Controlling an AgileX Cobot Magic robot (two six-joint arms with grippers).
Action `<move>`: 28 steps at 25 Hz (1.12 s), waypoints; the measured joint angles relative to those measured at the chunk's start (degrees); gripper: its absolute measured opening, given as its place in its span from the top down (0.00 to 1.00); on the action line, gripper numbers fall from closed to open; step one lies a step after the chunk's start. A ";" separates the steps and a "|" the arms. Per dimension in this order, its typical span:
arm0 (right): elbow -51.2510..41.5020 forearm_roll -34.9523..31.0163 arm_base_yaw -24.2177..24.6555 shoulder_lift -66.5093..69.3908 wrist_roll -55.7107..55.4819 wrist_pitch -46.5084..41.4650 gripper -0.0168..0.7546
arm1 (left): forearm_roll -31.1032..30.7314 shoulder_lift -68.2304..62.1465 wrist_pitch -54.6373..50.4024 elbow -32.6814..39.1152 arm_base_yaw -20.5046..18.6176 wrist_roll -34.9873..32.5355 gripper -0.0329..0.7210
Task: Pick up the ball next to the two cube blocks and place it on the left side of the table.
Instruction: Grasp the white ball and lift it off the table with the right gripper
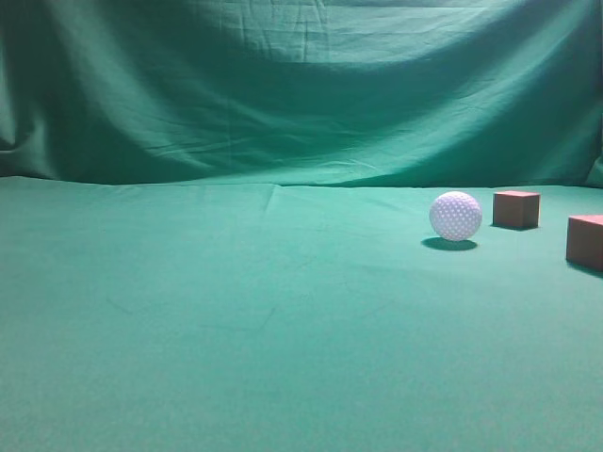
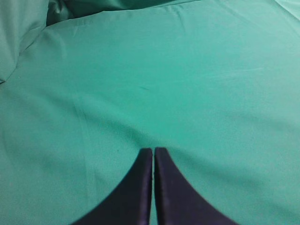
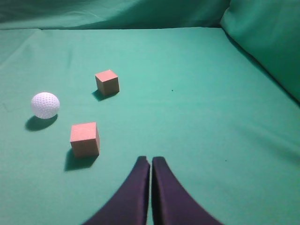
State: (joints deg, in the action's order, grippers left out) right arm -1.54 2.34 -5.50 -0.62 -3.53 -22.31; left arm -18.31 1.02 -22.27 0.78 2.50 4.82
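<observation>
The white dimpled ball beside the two cube blocks is next. My right gripper will go to it and close on the ball's middle [image 1: 455, 217] [image 3: 45, 105] from opposite sides.
The white dimpled ball [image 1: 456, 216] rests on the green table [image 1: 236, 320] at the right, just left of the two reddish-brown cube blocks [image 1: 516, 208] [image 1: 585, 241]. In the right wrist view the ball [image 3: 45, 104] lies at the left, with one cube [image 3: 107, 82] beyond it and one cube [image 3: 85, 138] nearer. My right gripper [image 3: 150, 160] is shut and empty, to the right of the nearer cube. My left gripper [image 2: 153, 150] is shut and empty over bare cloth. Neither gripper shows in the exterior view.
A green cloth backdrop [image 1: 301, 85] rises behind the table. In the right wrist view the cloth [image 3: 267, 33] folds upward at the far right. In the left wrist view a cloth fold [image 2: 23, 28] rises at the upper left.
</observation>
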 joint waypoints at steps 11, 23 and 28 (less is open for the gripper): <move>0.00 0.00 0.00 0.00 0.00 0.00 0.98 | 0.00 0.00 0.00 0.00 0.00 0.00 0.96; -0.10 -0.50 0.00 0.00 1.25 3.54 0.98 | 0.00 0.00 0.00 0.00 0.00 0.00 0.96; -0.10 -5.84 0.00 0.00 1.34 21.32 0.98 | 0.00 0.00 0.00 0.00 0.00 0.00 0.96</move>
State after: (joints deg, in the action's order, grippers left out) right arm -1.64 -3.49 -5.50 -0.62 -2.18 -0.99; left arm -18.31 1.02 -22.27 0.78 2.50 4.82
